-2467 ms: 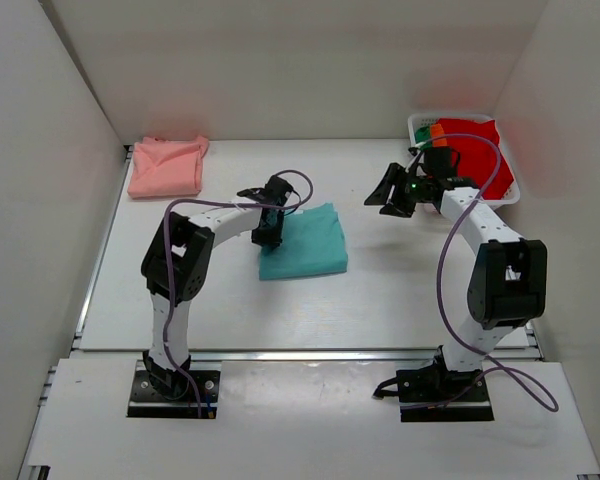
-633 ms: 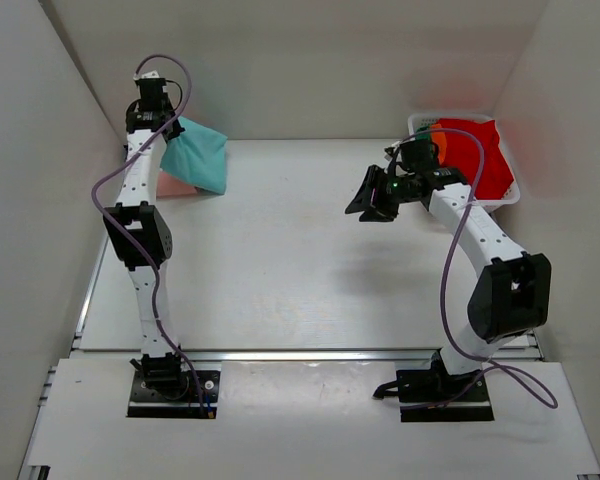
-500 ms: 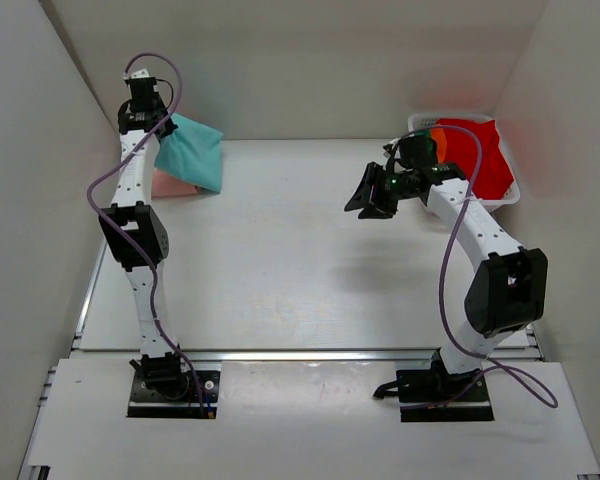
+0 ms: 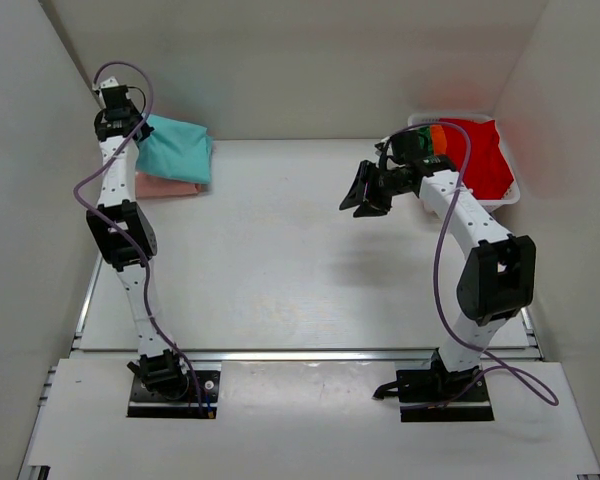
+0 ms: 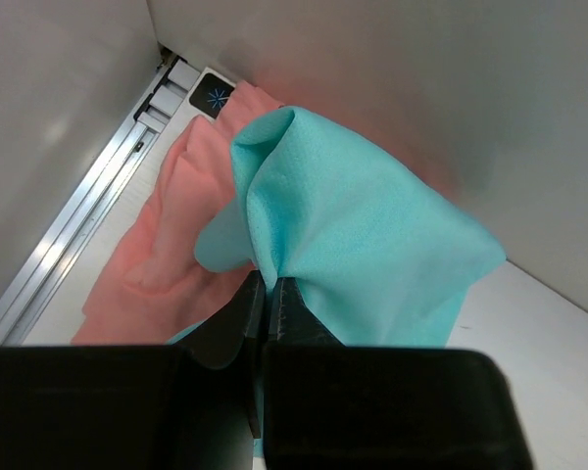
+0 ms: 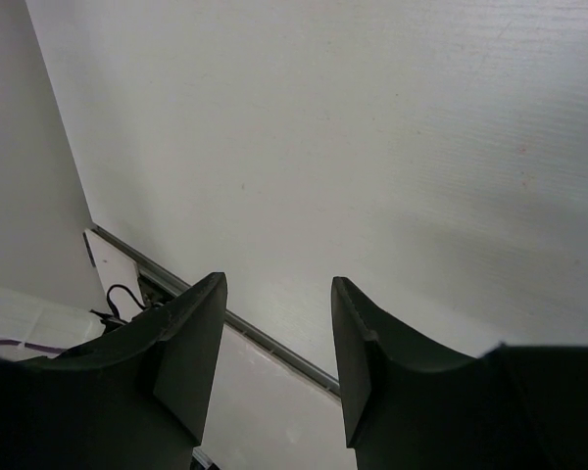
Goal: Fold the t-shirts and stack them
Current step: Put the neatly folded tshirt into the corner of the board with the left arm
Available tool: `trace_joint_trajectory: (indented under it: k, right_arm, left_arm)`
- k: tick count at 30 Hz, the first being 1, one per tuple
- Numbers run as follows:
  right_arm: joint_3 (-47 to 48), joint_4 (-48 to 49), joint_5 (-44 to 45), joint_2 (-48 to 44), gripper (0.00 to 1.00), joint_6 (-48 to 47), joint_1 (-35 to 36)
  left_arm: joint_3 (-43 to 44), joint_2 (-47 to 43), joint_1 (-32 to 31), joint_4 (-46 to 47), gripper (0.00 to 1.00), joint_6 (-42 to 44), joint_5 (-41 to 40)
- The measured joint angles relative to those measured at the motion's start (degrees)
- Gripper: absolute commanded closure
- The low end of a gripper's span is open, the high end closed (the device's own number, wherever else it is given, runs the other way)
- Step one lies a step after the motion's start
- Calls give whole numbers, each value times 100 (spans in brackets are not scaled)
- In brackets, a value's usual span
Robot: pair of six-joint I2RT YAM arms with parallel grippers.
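Observation:
Next, my left gripper lets go of the teal t-shirt squarely on top of the folded salmon pink t-shirt [image 4: 153, 158] [image 5: 286, 266].
My left gripper [image 4: 140, 132] is at the far left corner, shut on the folded teal t-shirt [image 4: 176, 148], which hangs over the folded salmon pink t-shirt [image 4: 165, 185]. In the left wrist view the gripper [image 5: 269, 290] pinches a teal fold [image 5: 353, 235] above the pink shirt [image 5: 171, 245]. My right gripper [image 4: 365, 195] is open and empty above the table, left of the basket. In the right wrist view its fingers [image 6: 181, 333] frame bare table. Red [image 4: 475, 150], orange [image 4: 438, 131] and green [image 4: 424, 133] shirts lie in the basket.
A white plastic basket [image 4: 510, 190] stands at the far right by the right wall. White walls close in the table on the left, back and right. A metal rail [image 5: 69, 240] runs along the table's left edge.
My left arm has lifted the teal shirt off the table's middle and carried it to the far left, over the pink shirt. My right gripper has drifted slightly left.

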Motion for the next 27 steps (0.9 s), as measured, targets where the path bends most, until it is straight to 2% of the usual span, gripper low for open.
trace_joint_trajectory:
  k: [12, 27]
  right_arm:
    - [125, -197, 4, 138, 56, -68, 46]
    - [503, -385, 175, 514, 56, -35, 313]
  left_arm:
    - [125, 802, 168, 184, 100, -109, -94]
    - [162, 907, 549, 474, 100, -350, -304]
